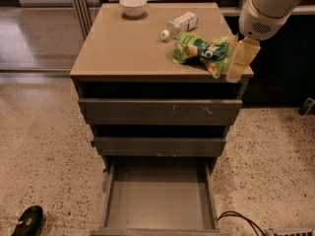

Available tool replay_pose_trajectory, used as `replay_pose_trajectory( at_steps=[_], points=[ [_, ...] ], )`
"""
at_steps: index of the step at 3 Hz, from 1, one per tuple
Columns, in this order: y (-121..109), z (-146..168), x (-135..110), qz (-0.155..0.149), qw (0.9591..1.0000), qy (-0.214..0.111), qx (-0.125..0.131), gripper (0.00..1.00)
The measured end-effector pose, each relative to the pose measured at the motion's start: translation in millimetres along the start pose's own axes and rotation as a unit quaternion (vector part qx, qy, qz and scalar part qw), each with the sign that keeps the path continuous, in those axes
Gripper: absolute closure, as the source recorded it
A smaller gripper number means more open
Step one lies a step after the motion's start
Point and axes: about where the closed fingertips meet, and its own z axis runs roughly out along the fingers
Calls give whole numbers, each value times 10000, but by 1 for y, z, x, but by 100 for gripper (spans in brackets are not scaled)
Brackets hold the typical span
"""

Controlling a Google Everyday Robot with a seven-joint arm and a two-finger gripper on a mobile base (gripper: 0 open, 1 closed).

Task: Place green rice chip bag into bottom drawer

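Observation:
The green rice chip bag has a middle (204, 52). My gripper will go there next and close on it.
The green rice chip bag (203, 51) lies crinkled on the right part of the tan cabinet top (128, 43), near the front edge. My gripper (239, 59), with pale yellowish fingers pointing down, hangs just right of the bag at the cabinet's front right corner, below the white arm (268, 6). The bottom drawer (160, 198) is pulled out below, its flat grey floor bare. The middle drawer (160, 145) and the scratched top drawer (160, 112) stand slightly out.
A white-labelled plastic bottle (180, 23) lies on its side behind the bag. A white bowl (133, 5) stands at the back of the top. A black shoe (28, 221) lies on the speckled floor at lower left. A dark cable (241, 220) runs at lower right.

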Motion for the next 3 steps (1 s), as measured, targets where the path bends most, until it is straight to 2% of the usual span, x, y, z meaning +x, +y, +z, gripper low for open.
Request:
replay_pose_trajectory(
  at_steps=[1, 2, 3],
  points=[
    [-17, 42, -9, 214, 9997, -132, -57, 0],
    [-17, 42, -9, 215, 9997, -133, -57, 0],
    [-17, 47, -5, 455, 9985, -294, 40, 0]
  ],
)
